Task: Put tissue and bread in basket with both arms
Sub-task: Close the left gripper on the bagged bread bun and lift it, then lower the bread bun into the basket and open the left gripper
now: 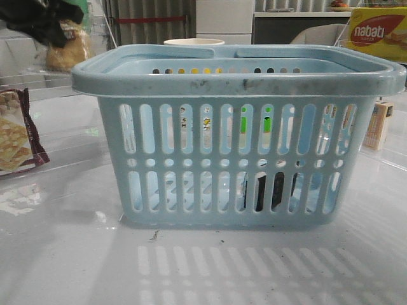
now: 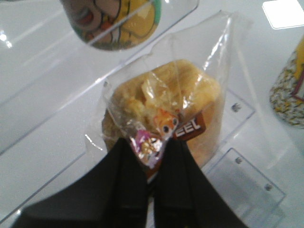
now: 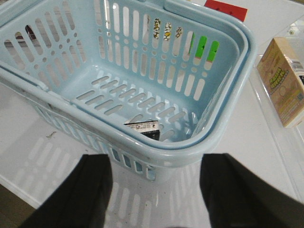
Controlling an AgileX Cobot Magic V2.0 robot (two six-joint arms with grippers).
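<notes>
My left gripper is going to release the bread, which is over the acrylic shelf now, from above the pale blue basket, so it will drop to the bottom just beside the black tissue (image 1: 212,175).
The pale blue basket (image 1: 235,82) stands mid-table. Inside it, the black tissue (image 3: 145,128) lies on the floor near one corner; the front view shows the tissue (image 1: 270,190) dark behind the lower slots. The bread (image 2: 180,109), golden-brown in clear wrap, sits over a clear acrylic shelf at the far left. My left gripper (image 2: 152,147) is shut on the wrapper's labelled end. In the front view the left gripper (image 1: 38,19) is a dark shape above the bread (image 1: 63,47). My right gripper (image 3: 156,175) hangs open and empty just outside the basket (image 3: 71,116), by the rim.
A maroon-edged cracker packet (image 1: 16,130) lies at the left. A yellow Nabati box (image 1: 378,32) stands at the far right, with a tan carton (image 1: 379,124) below it. A cup (image 1: 194,42) stands behind the basket. Printed cups (image 2: 114,21) are near the bread.
</notes>
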